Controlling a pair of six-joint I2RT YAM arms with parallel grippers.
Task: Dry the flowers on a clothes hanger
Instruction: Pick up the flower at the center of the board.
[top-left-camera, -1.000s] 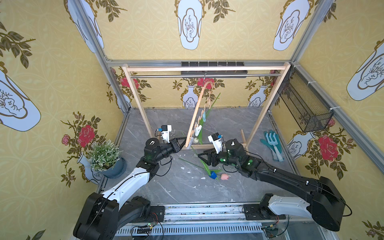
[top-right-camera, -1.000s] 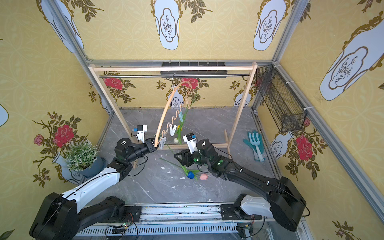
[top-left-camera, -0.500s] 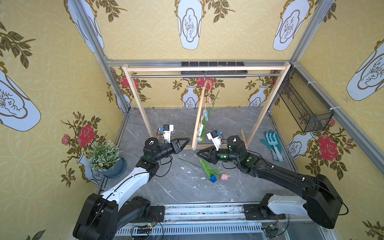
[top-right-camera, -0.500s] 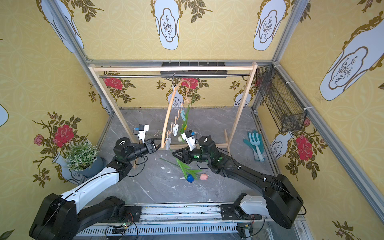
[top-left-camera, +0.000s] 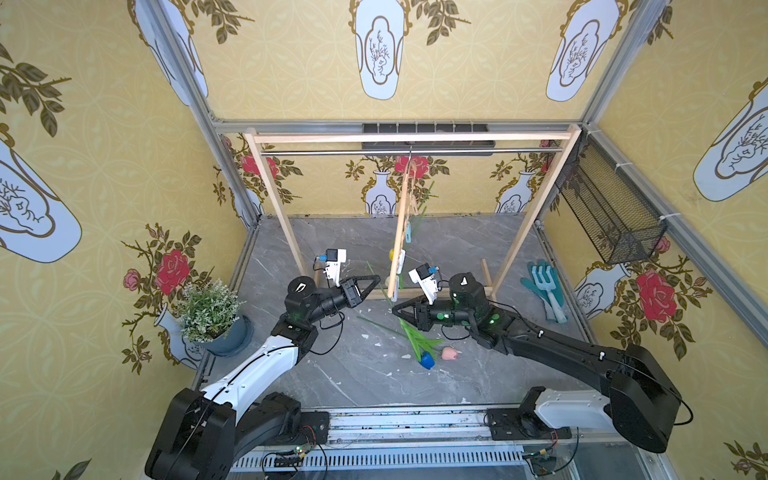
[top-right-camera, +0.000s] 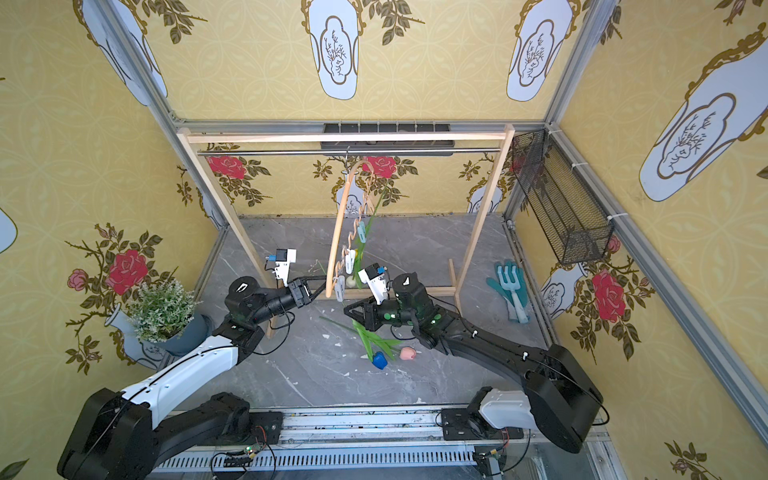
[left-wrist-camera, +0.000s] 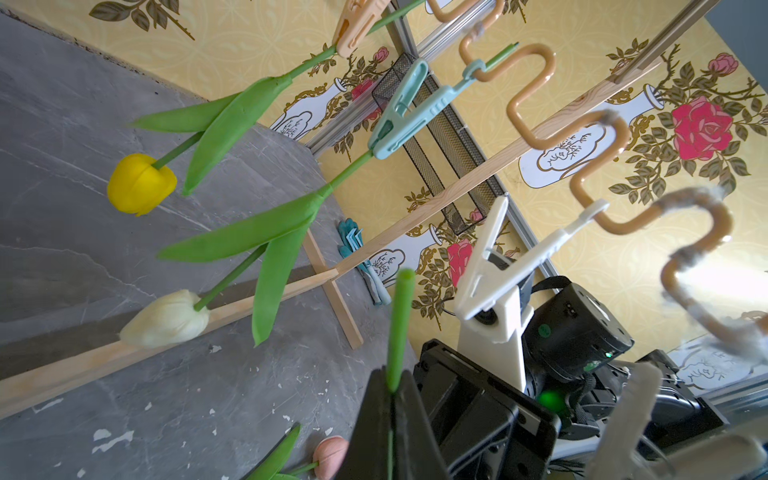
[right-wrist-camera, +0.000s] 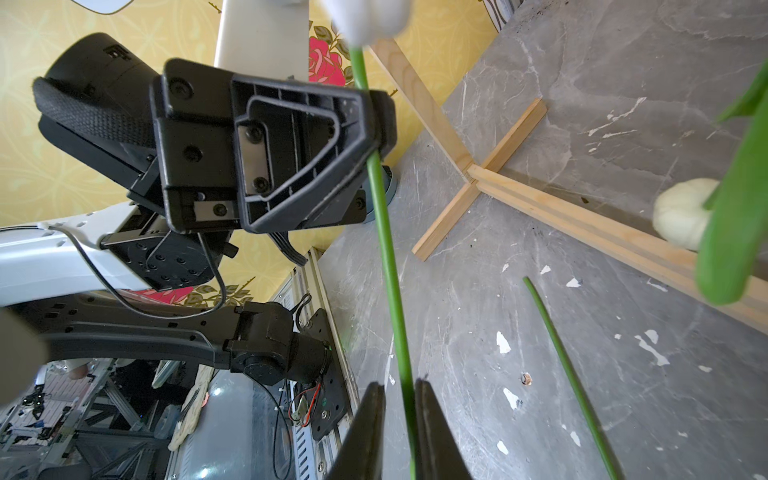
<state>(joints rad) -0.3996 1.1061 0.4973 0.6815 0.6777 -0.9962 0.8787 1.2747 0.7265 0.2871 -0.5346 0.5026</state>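
Observation:
Just a short tip of the blue flower's stem sticks up above the robot's left gripper, so it should open and grip the stem lower (right-wrist-camera: 389, 248) before it pins the stem.
The clothes hanger (top-left-camera: 400, 232) (top-right-camera: 337, 232) hangs from the rack's rail. On it, a yellow flower (left-wrist-camera: 139, 183) hangs head down from a peach pin and a white one (left-wrist-camera: 166, 318) from a teal pin (left-wrist-camera: 399, 120). A white pin (left-wrist-camera: 494, 266) is empty. My left gripper (top-left-camera: 376, 277) (left-wrist-camera: 392, 380) is shut on the upper end of the blue flower's (top-left-camera: 426, 360) stem. My right gripper (top-left-camera: 395, 309) (right-wrist-camera: 399, 386) stands lower on that stem, jaws narrow around it with a slit left on one side. The pink flower (top-left-camera: 449, 353) lies on the floor.
The wooden rack (top-left-camera: 274, 199) has a foot bar just behind both grippers. A potted plant (top-left-camera: 208, 307) stands at the left wall. Garden gloves with a hand fork (top-left-camera: 544, 291) lie at the right. A wire basket (top-left-camera: 606, 216) hangs on the right wall.
The right gripper's jaws have narrowed around the stem. The left gripper has shifted right with the stem end. The hanger has swung to nearly edge-on in a top view.

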